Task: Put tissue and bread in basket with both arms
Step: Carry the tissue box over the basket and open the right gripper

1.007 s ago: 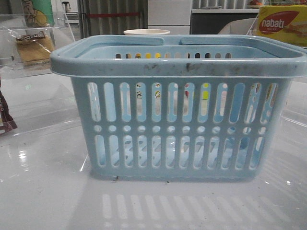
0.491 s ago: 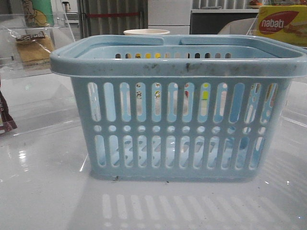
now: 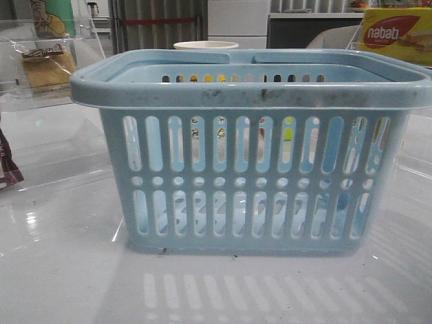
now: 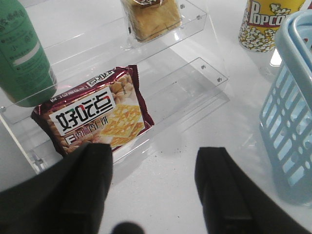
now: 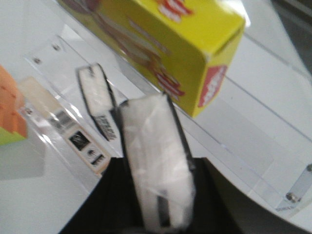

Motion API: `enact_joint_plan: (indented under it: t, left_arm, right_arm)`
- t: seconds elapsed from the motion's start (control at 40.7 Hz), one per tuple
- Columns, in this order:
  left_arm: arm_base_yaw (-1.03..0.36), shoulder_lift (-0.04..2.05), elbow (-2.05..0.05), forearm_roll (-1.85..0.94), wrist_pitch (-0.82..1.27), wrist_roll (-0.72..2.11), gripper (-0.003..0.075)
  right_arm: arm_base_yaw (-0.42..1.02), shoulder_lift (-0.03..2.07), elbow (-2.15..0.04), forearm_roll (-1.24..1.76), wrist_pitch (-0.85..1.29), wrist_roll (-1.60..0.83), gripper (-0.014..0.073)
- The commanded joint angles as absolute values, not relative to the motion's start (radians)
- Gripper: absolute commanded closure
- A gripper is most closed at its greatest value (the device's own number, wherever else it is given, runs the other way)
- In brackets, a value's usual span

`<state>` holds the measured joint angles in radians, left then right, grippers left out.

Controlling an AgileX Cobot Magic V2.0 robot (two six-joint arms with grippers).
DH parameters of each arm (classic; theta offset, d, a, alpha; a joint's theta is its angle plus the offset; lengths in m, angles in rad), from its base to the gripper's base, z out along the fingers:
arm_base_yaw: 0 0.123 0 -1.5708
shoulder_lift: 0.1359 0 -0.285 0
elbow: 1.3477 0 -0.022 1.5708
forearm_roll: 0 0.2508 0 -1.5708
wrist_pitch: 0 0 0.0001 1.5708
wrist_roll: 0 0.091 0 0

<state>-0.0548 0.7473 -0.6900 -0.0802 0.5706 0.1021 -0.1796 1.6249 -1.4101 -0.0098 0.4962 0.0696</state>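
Note:
My right gripper is to release the tissue inside the light-blue basket [image 3: 320, 219], behind the basket's front side toward the nabati box. The tissue is now held above a clear shelf.
The light-blue basket [image 3: 250, 94] fills the front view; its side also shows in the left wrist view [image 4: 292, 112]. The bread [image 4: 151, 19], tan in a clear wrapper, lies on the upper step of a clear acrylic stand; it also shows in the front view [image 3: 47, 67]. My left gripper [image 4: 156, 153] is open and empty over the table, short of the stand. My right gripper [image 5: 161, 187] is shut on the tissue [image 5: 153, 146], a flat pack seen edge-on, white with a dark rim, held above a clear shelf. Neither gripper shows in the front view.
A dark red cracker packet [image 4: 97, 112] lies on the stand's lower step, a green bottle [image 4: 22, 53] beside it, a popcorn cup [image 4: 263, 24] behind the basket. The yellow nabati box [image 5: 161, 44], a second similar pack [image 5: 97, 100] and an orange item [image 5: 9, 107] sit by the right gripper.

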Motion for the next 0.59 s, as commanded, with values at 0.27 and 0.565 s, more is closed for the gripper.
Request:
enact_joint_plan:
  t: [0.27, 0.565]
  left_arm:
    - [-0.062, 0.75, -0.725, -0.089, 0.497, 0.098, 0.0286]
    - [-0.062, 0.75, -0.725, -0.089, 0.492, 0.098, 0.0286]
  right_arm:
    - [0.117, 1.323, -1.45, -0.019, 0.599, 0.066, 0.0368]
    - [0.411, 1.387, -1.445, -0.009, 0.7, 0.065, 0.0368]
